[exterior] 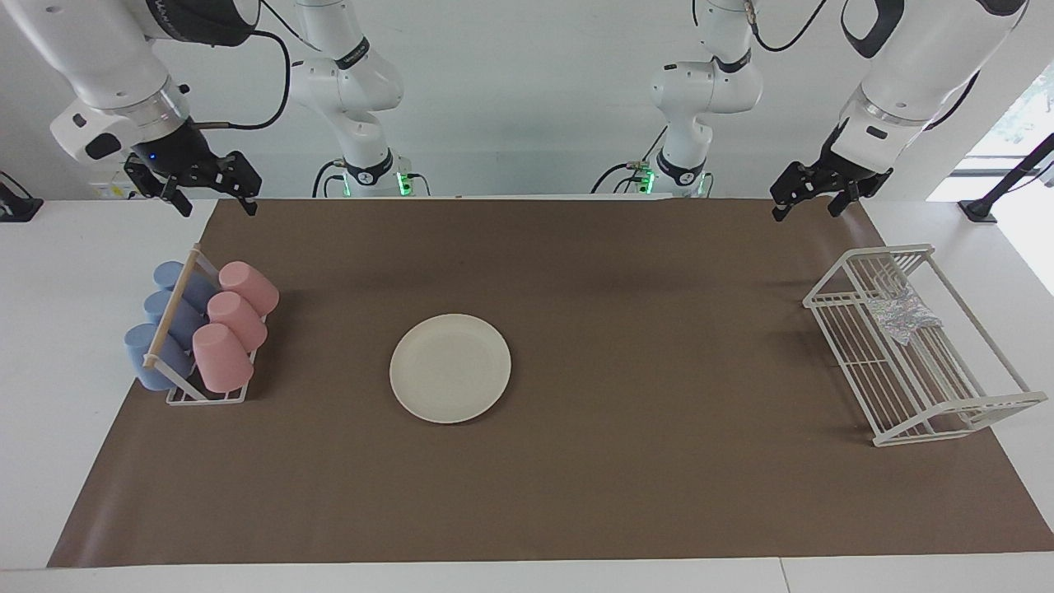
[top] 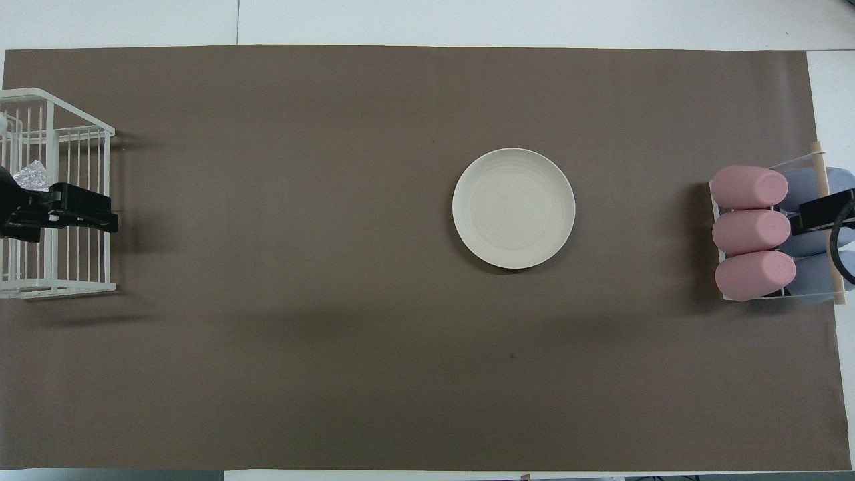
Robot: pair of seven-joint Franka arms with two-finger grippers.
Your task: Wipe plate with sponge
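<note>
Next, I close my left gripper on the top of the speckled silvery sponge (top: 33,170) inside the white wire rack to wipe the plate.
The cream-white plate (exterior: 450,368) (top: 514,208) lies flat near the middle of the brown mat, with nothing on it. The speckled silvery sponge (exterior: 902,315) (top: 31,176) lies inside the white wire rack (exterior: 929,408) (top: 73,288) at the left arm's end of the table. My left gripper (exterior: 807,207) hangs open, high over the middle of the mat's end by that rack, well above the sponge and touching nothing. My right gripper (exterior: 216,204) hangs open and holds nothing, high over the mat's corner by the cup rack. In the overhead view the left gripper's black body partly covers the wire rack.
A cup rack (exterior: 171,317) (top: 826,227) with three pink and three blue cups lying on their sides stands at the right arm's end. The brown mat (exterior: 576,494) covers most of the white table. Bare mat surrounds the plate.
</note>
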